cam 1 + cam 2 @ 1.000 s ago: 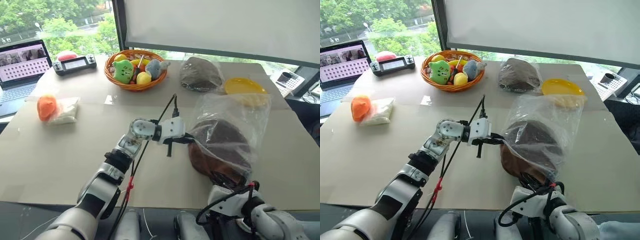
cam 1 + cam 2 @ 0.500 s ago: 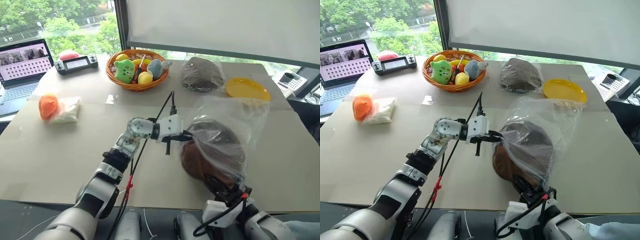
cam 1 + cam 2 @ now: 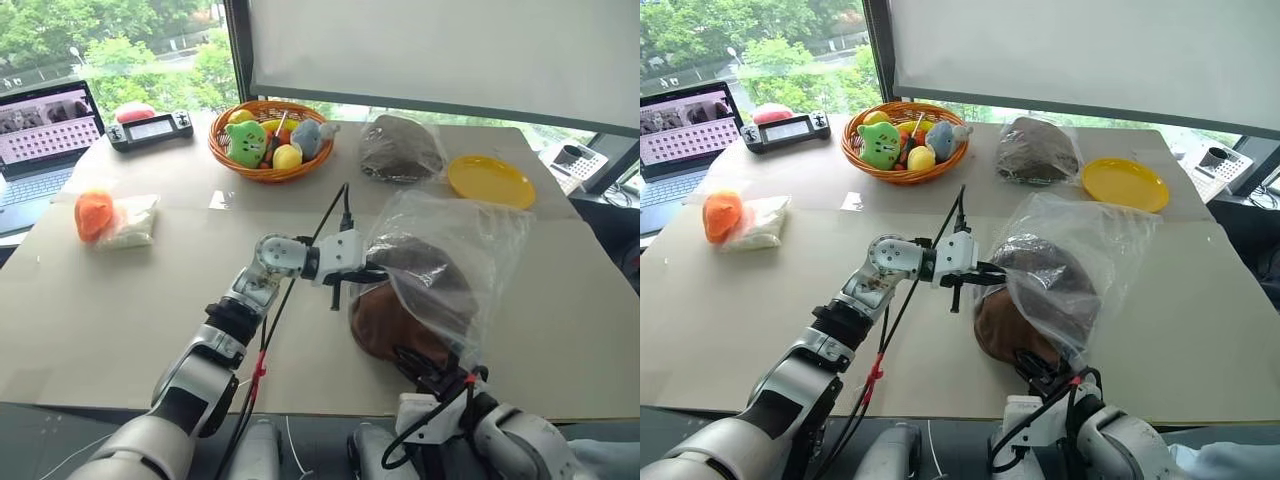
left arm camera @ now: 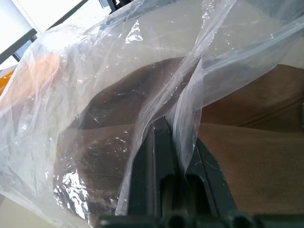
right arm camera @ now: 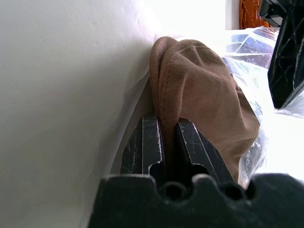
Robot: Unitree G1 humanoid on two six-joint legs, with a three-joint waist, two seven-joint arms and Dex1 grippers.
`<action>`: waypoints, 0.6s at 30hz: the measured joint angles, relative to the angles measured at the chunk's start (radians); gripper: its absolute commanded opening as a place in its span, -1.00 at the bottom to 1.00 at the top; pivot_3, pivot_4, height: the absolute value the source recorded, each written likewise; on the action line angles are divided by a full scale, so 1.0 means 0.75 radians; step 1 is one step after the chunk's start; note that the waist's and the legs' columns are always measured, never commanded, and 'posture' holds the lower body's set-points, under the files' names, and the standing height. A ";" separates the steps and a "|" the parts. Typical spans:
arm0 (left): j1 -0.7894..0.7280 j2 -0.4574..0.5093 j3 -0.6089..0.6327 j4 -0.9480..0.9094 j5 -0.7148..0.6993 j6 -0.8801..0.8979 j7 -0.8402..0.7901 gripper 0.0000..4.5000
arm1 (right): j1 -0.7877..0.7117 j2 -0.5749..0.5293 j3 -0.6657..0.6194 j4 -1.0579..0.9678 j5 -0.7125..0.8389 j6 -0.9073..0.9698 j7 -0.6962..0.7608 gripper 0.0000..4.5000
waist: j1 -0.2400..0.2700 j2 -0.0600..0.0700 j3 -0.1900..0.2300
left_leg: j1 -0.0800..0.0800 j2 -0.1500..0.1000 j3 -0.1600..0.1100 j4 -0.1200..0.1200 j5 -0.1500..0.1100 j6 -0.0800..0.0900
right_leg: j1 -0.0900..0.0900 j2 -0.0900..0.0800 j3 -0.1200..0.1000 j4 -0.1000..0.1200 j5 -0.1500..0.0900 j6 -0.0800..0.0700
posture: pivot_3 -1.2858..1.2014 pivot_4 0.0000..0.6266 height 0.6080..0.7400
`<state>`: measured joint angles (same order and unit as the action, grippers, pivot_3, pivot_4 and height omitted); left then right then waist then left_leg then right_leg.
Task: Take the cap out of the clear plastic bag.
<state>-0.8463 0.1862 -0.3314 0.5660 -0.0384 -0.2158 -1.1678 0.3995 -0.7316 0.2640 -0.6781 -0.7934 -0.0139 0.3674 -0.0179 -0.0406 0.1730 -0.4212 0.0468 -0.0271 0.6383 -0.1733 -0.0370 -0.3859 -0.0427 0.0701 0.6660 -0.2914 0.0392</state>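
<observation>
Next, I release the reddish-brown cap, now half under the clear bag, with my right gripper on the table (image 3: pixel 481 277) just in front of the yellow plate.
The reddish-brown cap (image 3: pixel 383 318) lies near the table's front edge, its far half still under the clear plastic bag (image 3: pixel 460 250) and its near half bare. My left gripper (image 3: pixel 372 274) reaches in from the left, shut on a fold of the bag's edge. The left wrist view shows that fold of the bag (image 4: pixel 190 95) pinched between the left gripper's fingers (image 4: pixel 159 152). My right gripper (image 3: pixel 413 362) comes up from the front edge, shut on the cap's rim. In the right wrist view the cap (image 5: pixel 199 90) has its fabric clamped in the right gripper (image 5: pixel 168 137).
A basket of plush toys (image 3: pixel 270 140), a dark plastic-wrapped bundle (image 3: pixel 400 148) and a yellow plate (image 3: pixel 490 180) stand at the back. An orange toy (image 3: pixel 93 215) and a white packet (image 3: pixel 137 220) lie at the left. A laptop (image 3: pixel 40 130) and a controller (image 3: pixel 150 127) sit far left.
My right gripper has moved left with the cap's rim, and the cap has slid left, with more of it bare outside the bag. The left gripper has kept still.
</observation>
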 measured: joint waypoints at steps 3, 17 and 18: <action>0.000 0.002 0.000 0.000 0.000 0.001 0.000 -1.00 | 0.021 0.009 0.000 -0.002 -0.067 -0.016 -0.007 -0.98 | 0.001 0.000 0.000 | -0.001 0.000 0.000 0.000 0.000 0.000 | 0.000 0.000 0.000 0.000 0.000 0.000 | 0.03 -0.52 1.00; 0.008 0.008 0.002 -0.005 -0.003 0.002 -0.017 -1.00 | 0.283 0.142 -0.187 -0.400 0.504 0.007 0.141 -0.98 | -0.005 0.003 -0.002 | 0.001 0.001 0.000 0.001 0.000 0.000 | 0.002 0.001 0.000 0.000 0.000 0.000 | 0.03 -0.52 1.00; 0.008 0.008 0.004 -0.005 -0.004 0.002 -0.017 -1.00 | 0.238 0.144 -0.218 -0.401 0.645 0.054 0.190 -0.98 | -0.005 0.003 -0.002 | 0.001 0.001 0.000 0.001 0.000 0.000 | 0.003 0.001 0.000 0.000 0.000 0.000 | 0.03 -0.52 1.00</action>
<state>-0.8401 0.1920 -0.3280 0.5622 -0.0412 -0.2141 -1.1806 0.5782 -0.6235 0.1002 -0.9785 -0.3094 0.0265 0.5100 -0.0214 -0.0386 0.1717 -0.4207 0.0475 -0.0272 0.6393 -0.1735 -0.0370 -0.3838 -0.0423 0.0701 0.6660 -0.2913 0.0392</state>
